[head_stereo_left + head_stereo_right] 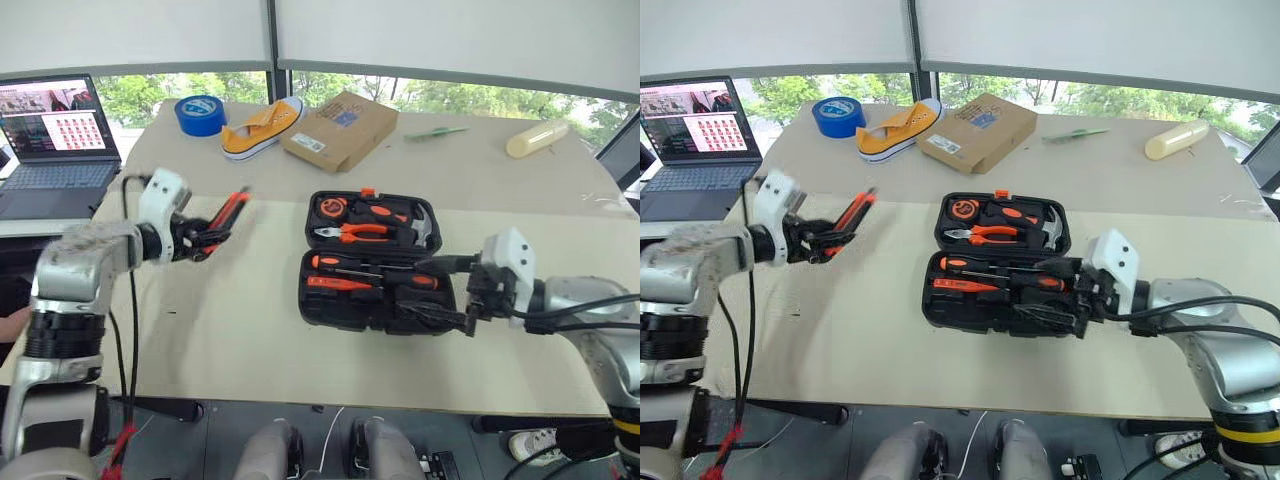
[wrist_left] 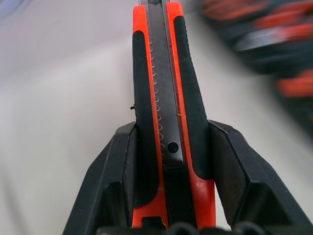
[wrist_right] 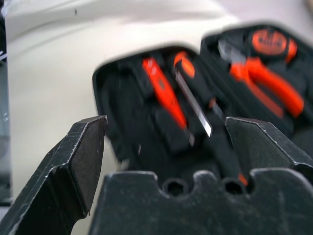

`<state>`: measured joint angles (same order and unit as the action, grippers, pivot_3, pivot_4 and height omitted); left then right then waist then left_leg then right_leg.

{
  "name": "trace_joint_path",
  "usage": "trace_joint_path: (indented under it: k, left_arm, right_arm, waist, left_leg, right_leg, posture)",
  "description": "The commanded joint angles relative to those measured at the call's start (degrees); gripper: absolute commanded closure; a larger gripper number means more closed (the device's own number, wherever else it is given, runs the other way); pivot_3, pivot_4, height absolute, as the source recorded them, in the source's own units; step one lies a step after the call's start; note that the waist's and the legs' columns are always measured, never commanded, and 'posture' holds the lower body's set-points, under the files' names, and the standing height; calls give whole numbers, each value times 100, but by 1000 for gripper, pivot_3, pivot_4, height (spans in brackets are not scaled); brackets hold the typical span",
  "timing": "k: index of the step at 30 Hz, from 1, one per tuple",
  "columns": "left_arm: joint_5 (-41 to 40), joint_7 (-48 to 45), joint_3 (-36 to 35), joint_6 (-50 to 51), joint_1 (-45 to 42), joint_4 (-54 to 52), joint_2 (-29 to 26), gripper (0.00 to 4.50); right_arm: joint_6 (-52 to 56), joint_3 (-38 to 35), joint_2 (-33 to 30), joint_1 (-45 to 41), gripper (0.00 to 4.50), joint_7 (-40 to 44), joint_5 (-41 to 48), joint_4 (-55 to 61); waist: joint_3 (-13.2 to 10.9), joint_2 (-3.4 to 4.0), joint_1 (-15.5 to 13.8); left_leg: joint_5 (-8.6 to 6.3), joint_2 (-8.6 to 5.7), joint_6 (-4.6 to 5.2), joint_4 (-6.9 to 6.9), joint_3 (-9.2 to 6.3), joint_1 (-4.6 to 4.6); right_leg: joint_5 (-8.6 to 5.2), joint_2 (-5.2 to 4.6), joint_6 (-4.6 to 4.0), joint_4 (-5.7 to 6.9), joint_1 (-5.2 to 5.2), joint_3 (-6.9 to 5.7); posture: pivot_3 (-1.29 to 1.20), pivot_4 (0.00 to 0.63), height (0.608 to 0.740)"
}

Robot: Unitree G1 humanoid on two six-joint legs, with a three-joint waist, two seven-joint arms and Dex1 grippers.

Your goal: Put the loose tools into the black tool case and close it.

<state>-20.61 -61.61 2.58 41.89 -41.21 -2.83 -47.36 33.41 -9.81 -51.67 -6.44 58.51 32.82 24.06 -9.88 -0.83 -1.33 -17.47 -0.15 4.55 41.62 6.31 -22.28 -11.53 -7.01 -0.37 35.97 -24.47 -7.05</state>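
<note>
The robot's left gripper needs to release the utility knife in the empty slot (image 1: 359, 308) along the near edge of the black tool case.
My left gripper (image 1: 212, 234) is shut on the utility knife (image 1: 232, 208), an orange-and-black tool held up above the table's left side. In the left wrist view both black fingers (image 2: 112, 186) press on the sides of the knife (image 2: 166, 98). The black tool case (image 1: 370, 262) lies open in the middle of the table. Pliers, a hammer and a round orange tape measure sit in its far half, and screwdrivers (image 1: 345, 274) in its near half. My right gripper (image 1: 455, 295) stands open at the case's near right corner, with nothing between its fingers (image 3: 78, 161).
At the back of the table lie a blue tape roll (image 1: 200, 113), a yellow shoe (image 1: 262, 128), a brown cardboard box (image 1: 340, 130), a green stick (image 1: 435, 132) and a cream tube (image 1: 537, 138). An open laptop (image 1: 55, 140) stands at the far left.
</note>
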Motion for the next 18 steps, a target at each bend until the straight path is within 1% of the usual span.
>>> trace_joint_path:
  k: [1,3,4,7,8,10,13,15,18]
  left_arm:
    - [117,-1014,916,-648,-553,-103,197,2800]
    - [179,-1416,1310,-846,-751,-76,339,2800]
    - [246,-1586,1584,-896,-845,-105,453,2800]
    - [537,-1885,2245,-964,-1021,-170,687,2800]
    - [828,-1947,2589,-1050,-1076,-136,728,2800]
    - [1230,-1966,3022,-1106,-1160,-21,814,2800]
    - [1517,-1732,3248,-890,-1267,231,1119,2800]
    - [1525,-1832,3292,-772,-1292,238,1218,2800]
    - [1671,-1796,3404,-578,-1383,370,1402,2800]
  right_arm:
    - [-30,-448,-204,318,0,66,75,277]
    - [-49,-570,-231,475,0,50,82,328]
    - [-34,-646,-227,550,0,8,85,362]
    - [-3,-797,-203,714,0,-91,86,476]
    - [8,-846,-177,779,0,-150,88,551]
    - [31,-908,-130,865,0,-258,104,673]
    - [71,-950,-54,932,0,-425,143,807]
    - [70,-950,-25,958,0,-483,139,856]
    - [53,-915,24,949,0,-574,121,881]
  waist:
    - [1,1,-13]
    - [1,2,-8]
    - [1,2,8]
    - [1,2,28]
    - [0,1,30]
    - [1,2,32]
    - [0,1,4]
    - [0,1,-9]
    - [0,1,-23]
  left_leg:
    - [1,0,1,1,1,5]
    - [7,1,13,1,7,11]
    - [22,3,40,1,8,11]
    - [22,8,41,0,9,7]
    - [22,8,41,0,8,6]
    - [22,9,43,0,8,5]
    - [22,8,45,1,6,4]
    - [19,9,52,7,3,-6]
    - [15,9,59,9,1,-7]
  right_leg:
    - [0,5,0,-1,5,1]
    - [-2,14,4,1,10,4]
    - [-7,39,12,1,9,5]
    - [-9,53,13,5,1,19]
    - [-8,54,11,5,0,20]
    - [-6,55,9,4,0,21]
    - [-8,56,12,4,0,23]
    - [-18,54,29,3,-6,23]
    - [-18,50,29,3,-8,25]
  posture:
    - [0,150,731]
    - [0,150,731]
    - [0,150,731]
    - [0,150,731]
    - [0,150,731]
    - [0,150,731]
    - [0,150,731]
    - [0,150,731]
    - [0,150,731]
